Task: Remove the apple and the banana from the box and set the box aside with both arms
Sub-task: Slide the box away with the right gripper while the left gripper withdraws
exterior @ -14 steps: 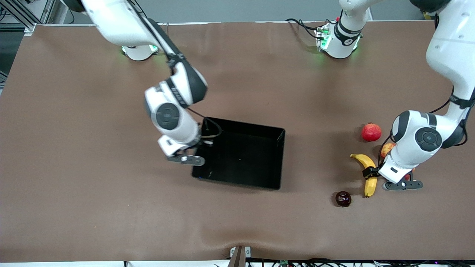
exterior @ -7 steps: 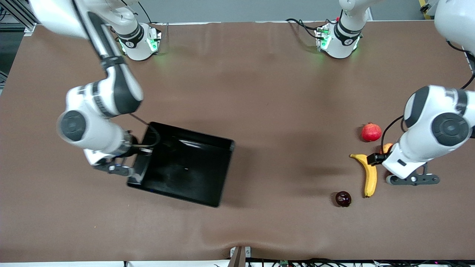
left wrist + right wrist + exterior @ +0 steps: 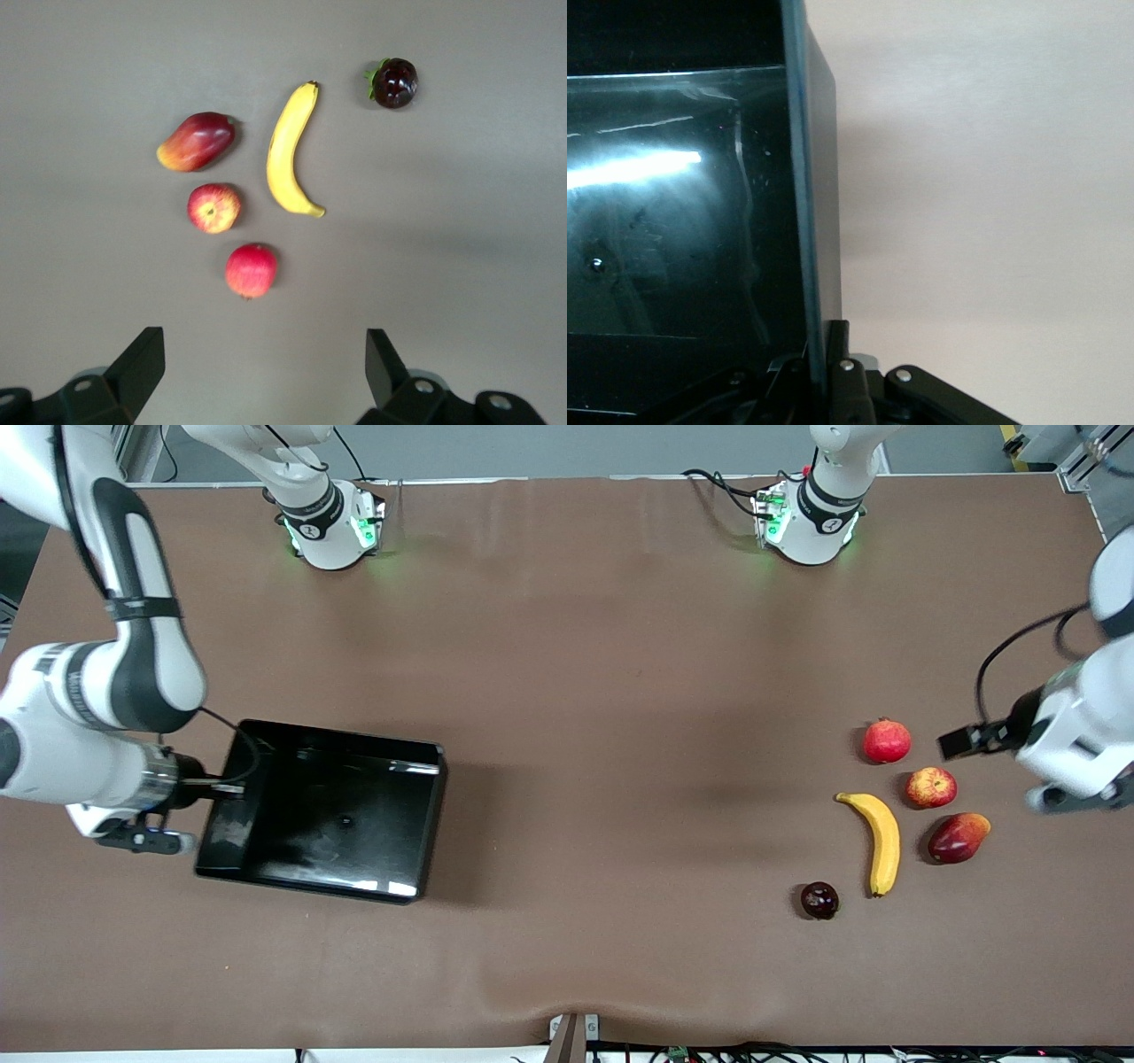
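Next, I set the box on the brown tabletop (image 3: 244, 809) beneath its pinched end with my right gripper.
The box (image 3: 323, 815), a shallow glossy black tray, sits toward the right arm's end of the table. My right gripper (image 3: 220, 788) is shut on its end wall; the right wrist view shows the thin wall (image 3: 804, 177) pinched in the right gripper (image 3: 821, 341). The yellow banana (image 3: 877, 837) and the streaked red apple (image 3: 931, 786) lie on the table toward the left arm's end. My left gripper (image 3: 1063, 799) hangs beside them, open and holding nothing. In the left wrist view the banana (image 3: 288, 155) and apple (image 3: 213, 207) lie well ahead of the left gripper (image 3: 263, 372).
A red pomegranate (image 3: 887, 740), a dark mangosteen (image 3: 819, 900) and a red-yellow oblong fruit (image 3: 958, 837) lie around the banana and apple. Both arm bases (image 3: 328, 522) (image 3: 811, 518) stand at the table's back edge. Bare brown tabletop separates box and fruits.
The right arm has moved the box toward its own end of the table. The left arm has lifted and drawn away from the fruits, uncovering the apple and the oblong fruit.
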